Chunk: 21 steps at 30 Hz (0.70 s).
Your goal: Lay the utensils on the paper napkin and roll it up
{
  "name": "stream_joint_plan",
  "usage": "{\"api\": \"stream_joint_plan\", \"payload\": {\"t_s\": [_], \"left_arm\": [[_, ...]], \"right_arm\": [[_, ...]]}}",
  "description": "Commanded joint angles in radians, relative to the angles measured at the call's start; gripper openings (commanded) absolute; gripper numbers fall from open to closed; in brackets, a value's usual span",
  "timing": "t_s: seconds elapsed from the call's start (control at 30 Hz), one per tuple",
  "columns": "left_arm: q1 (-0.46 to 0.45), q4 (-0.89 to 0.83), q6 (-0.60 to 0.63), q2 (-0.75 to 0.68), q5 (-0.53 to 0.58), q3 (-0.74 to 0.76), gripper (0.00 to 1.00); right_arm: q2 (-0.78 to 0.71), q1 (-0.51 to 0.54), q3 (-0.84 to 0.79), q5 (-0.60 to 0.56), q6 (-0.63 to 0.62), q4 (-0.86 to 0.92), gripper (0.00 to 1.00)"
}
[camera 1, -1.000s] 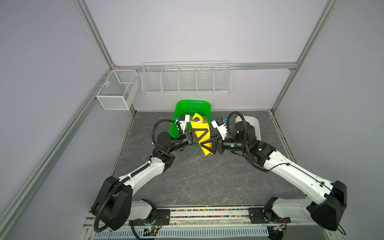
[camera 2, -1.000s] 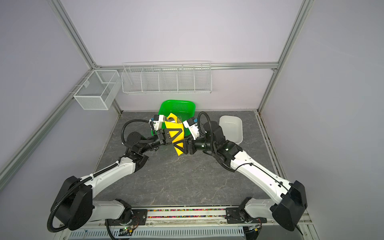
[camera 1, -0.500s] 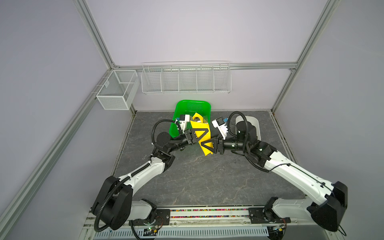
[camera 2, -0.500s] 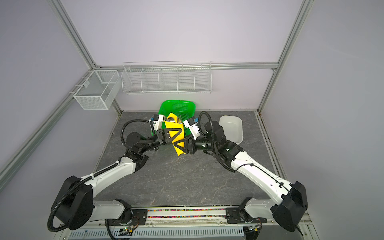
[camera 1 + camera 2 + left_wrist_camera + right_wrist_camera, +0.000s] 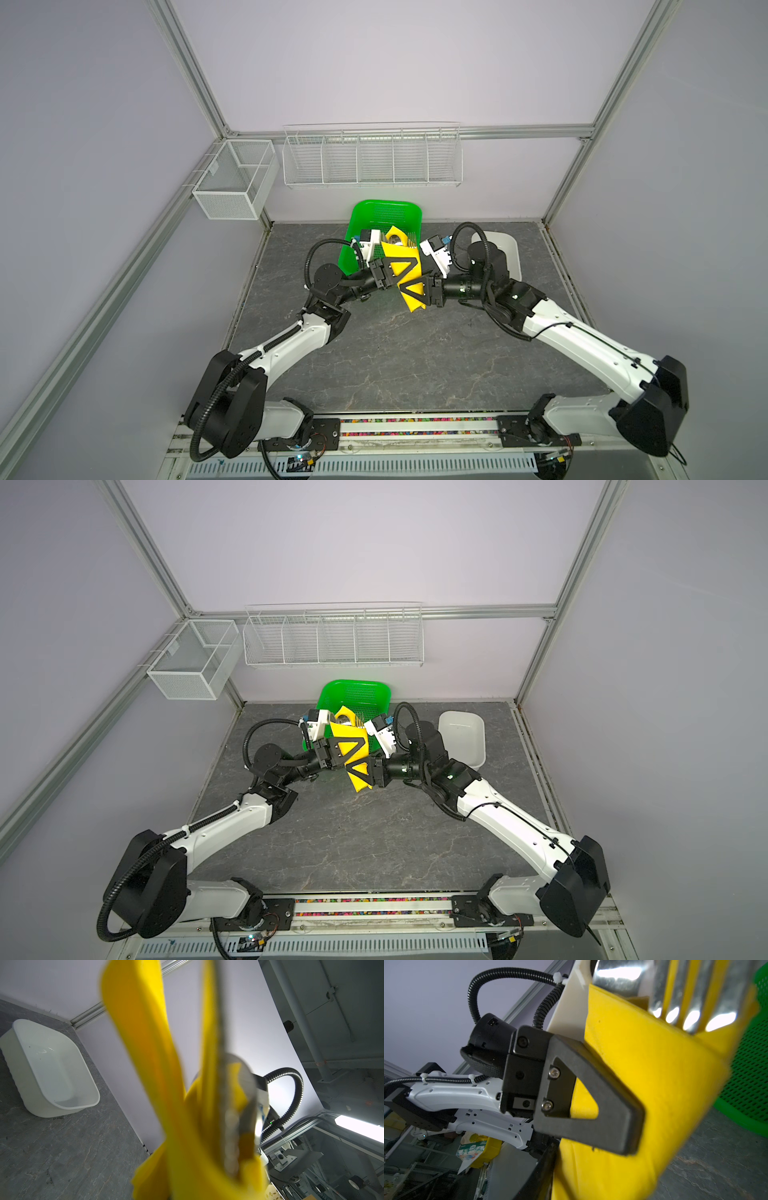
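Observation:
My left gripper needs to open and close around the whole roll (image 5: pixel 400 251) while my right gripper holds the roll's lower end, because the napkin's folds are gaping at my left gripper.
The yellow paper napkin (image 5: pixel 397 254) (image 5: pixel 345 733) hangs as a loose roll above the table, in front of the green basket. Out of its upper end stick the utensils: a spoon bowl (image 5: pixel 395 239) (image 5: pixel 616 974) and fork tines (image 5: pixel 411 239) (image 5: pixel 695 1001). No knife shows. My left gripper (image 5: pixel 415 266) (image 5: pixel 362 748) is shut on the roll's middle, one black finger (image 5: pixel 602 1105) lying flat on the paper. My right gripper (image 5: pixel 405 293) (image 5: pixel 351 771) straddles the roll's lower end. One of its fingers (image 5: pixel 542 1167) touches the paper and the other is hidden.
A green perforated basket (image 5: pixel 386 212) (image 5: pixel 353 690) stands at the back, right behind the roll. A white tub (image 5: pixel 509 253) (image 5: pixel 47 1068) sits at the back right. Wire racks (image 5: pixel 372 158) hang on the back wall and a mesh box (image 5: pixel 232 183) on the left.
My right gripper's jaws have narrowed around the napkin's lower end. The left gripper and the roll have barely moved.

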<state>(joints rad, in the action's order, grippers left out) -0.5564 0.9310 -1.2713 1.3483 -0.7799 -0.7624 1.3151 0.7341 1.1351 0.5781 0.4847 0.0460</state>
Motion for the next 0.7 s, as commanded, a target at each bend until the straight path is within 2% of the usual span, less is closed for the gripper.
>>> {"api": "stream_joint_plan", "payload": {"t_s": [0.0, 0.13, 0.23, 0.33, 0.43, 0.67], "left_arm": [[-0.002, 0.049, -0.006, 0.012, -0.009, -0.044, 0.0], [-0.002, 0.02, 0.015, 0.009, -0.005, -0.049, 0.0], [-0.003, -0.045, 0.056, -0.005, -0.001, -0.057, 0.08], [-0.002, -0.104, 0.095, -0.018, 0.003, -0.065, 0.13], [-0.002, -0.124, 0.108, -0.019, 0.006, -0.067, 0.29], [-0.002, -0.17, 0.13, -0.022, 0.009, -0.066, 0.46]], "right_arm": [[0.008, 0.001, 0.014, 0.037, 0.008, -0.041, 0.29], [0.003, -0.004, 0.005, 0.039, 0.014, -0.045, 0.18], [-0.009, -0.01, -0.016, 0.043, 0.032, -0.075, 0.12], [-0.026, -0.019, -0.039, 0.04, 0.052, -0.102, 0.11], [-0.034, -0.023, -0.05, 0.043, 0.063, -0.121, 0.11], [-0.048, -0.028, -0.069, 0.023, 0.071, -0.141, 0.09]]}}
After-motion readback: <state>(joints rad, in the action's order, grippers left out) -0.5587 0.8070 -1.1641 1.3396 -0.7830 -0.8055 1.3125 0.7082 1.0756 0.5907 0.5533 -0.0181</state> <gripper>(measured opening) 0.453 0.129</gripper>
